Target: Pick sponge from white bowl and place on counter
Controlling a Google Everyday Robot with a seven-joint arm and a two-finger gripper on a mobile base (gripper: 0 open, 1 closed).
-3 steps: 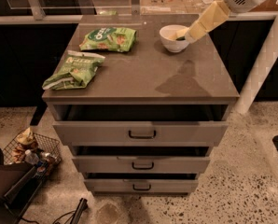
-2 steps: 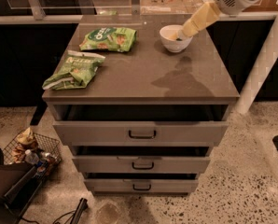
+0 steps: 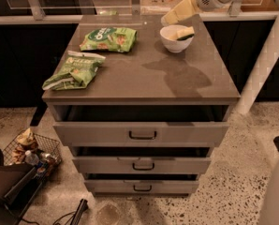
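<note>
My gripper needs to move down into the white bowl next, and there it should close on the middle of the sponge (image 3: 184,33).
The white bowl (image 3: 176,43) stands on the counter (image 3: 144,81) near its far right corner. The sponge (image 3: 185,33), pale yellow with a dark green edge, lies tilted inside the bowl against its right rim. My gripper (image 3: 166,18) hangs just above and behind the bowl's left rim, coming in from the upper right on a white arm. It does not touch the sponge.
Two green snack bags lie on the counter's left side, one at the back (image 3: 109,38) and one at the front (image 3: 75,72). The cabinet's three drawers (image 3: 142,134) stand slightly out. A wire basket (image 3: 29,149) sits on the floor at the left. A white post (image 3: 259,69) stands at the right.
My gripper has moved left and back from over the bowl. The sponge stays in the bowl.
</note>
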